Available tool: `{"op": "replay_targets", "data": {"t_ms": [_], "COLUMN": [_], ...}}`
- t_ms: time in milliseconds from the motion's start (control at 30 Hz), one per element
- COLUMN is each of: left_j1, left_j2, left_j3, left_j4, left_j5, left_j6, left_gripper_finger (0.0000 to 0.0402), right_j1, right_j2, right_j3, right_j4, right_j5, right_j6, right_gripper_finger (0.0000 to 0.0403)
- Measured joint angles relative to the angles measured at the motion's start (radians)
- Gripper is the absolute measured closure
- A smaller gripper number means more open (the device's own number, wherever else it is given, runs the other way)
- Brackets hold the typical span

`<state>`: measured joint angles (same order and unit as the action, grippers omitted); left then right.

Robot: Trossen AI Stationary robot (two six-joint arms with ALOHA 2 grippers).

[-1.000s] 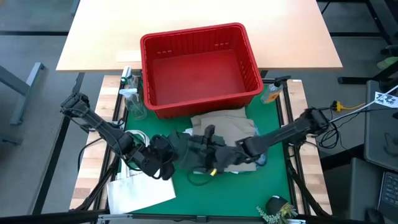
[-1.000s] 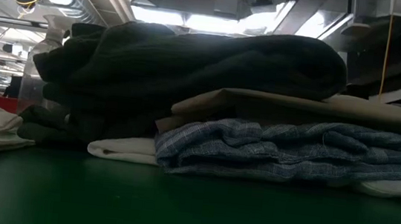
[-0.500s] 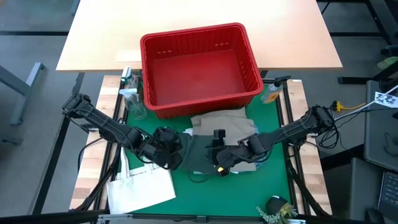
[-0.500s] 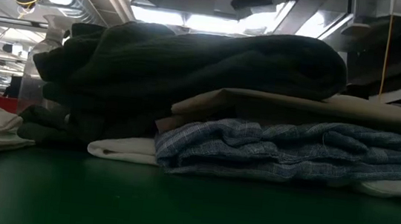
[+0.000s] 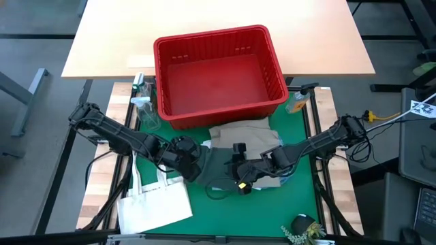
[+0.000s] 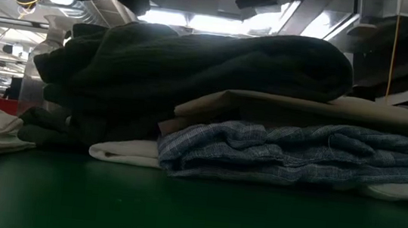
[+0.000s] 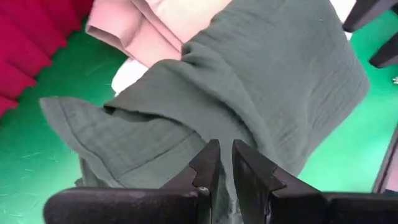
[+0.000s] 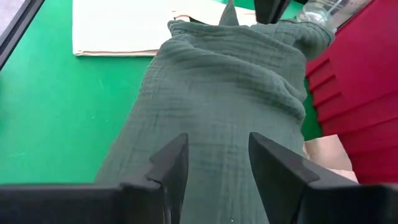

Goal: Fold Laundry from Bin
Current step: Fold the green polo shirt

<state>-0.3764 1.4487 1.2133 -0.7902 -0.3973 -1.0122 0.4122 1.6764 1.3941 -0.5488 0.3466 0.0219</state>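
Observation:
The dark green garment's end is creased and bunched up, so my left gripper will stay at that end [image 7: 152, 169] while my right gripper backs away toward its base.
A dark green garment [image 5: 216, 162] [image 6: 194, 60] lies bunched on a stack of laundry on the green mat. It rests on a beige piece [image 5: 245, 136], with blue-and-white striped cloth [image 6: 276, 148] and white cloth [image 6: 124, 151] below. The red bin [image 5: 225, 114] stands behind the stack with nothing in it. My left gripper [image 5: 199, 163] [image 7: 221, 168] hovers over the garment's left end, its fingers nearly together with nothing between them. My right gripper [image 5: 231, 173] [image 8: 217, 162] hovers open over the garment's right end. In the low view both hang clear above the cloth.
A flat white tote bag [image 5: 153, 207] lies on the mat's near left corner. A spray bottle [image 5: 144, 109] stands left of the bin and a small bottle [image 5: 298, 102] right of it. A sprig of plant [image 5: 303, 228] lies at the near right.
My left gripper has moved toward the table's right and a little farther back, coming over the green garment's left end, and has sunk slightly. My right gripper, still over the garment, has moved a little toward the table's right, sunk, and tipped its fingers downward. The stack has kept its shape.

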Motion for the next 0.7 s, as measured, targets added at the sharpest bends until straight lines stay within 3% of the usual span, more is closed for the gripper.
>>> {"op": "replay_targets", "data": {"t_ms": [333,700], "left_j1": [0.02,0.026], "left_j2": [0.0,0.048], "left_j3": [0.0,0.0], "left_j4": [-0.003,-0.002], "left_j5": [0.08,0.093], "left_j6": [0.024,-0.033], "left_gripper_finger": [0.0359,0.0274], "right_j1": [0.0,0.0], "right_j2": [0.0,0.0], "right_j3": [0.0,0.0], "right_j4": [0.0,0.0], "right_j5": [0.0,0.0], "right_j6": [-0.001,-0.001], "right_gripper_finger": [0.0236,0.0236]}}
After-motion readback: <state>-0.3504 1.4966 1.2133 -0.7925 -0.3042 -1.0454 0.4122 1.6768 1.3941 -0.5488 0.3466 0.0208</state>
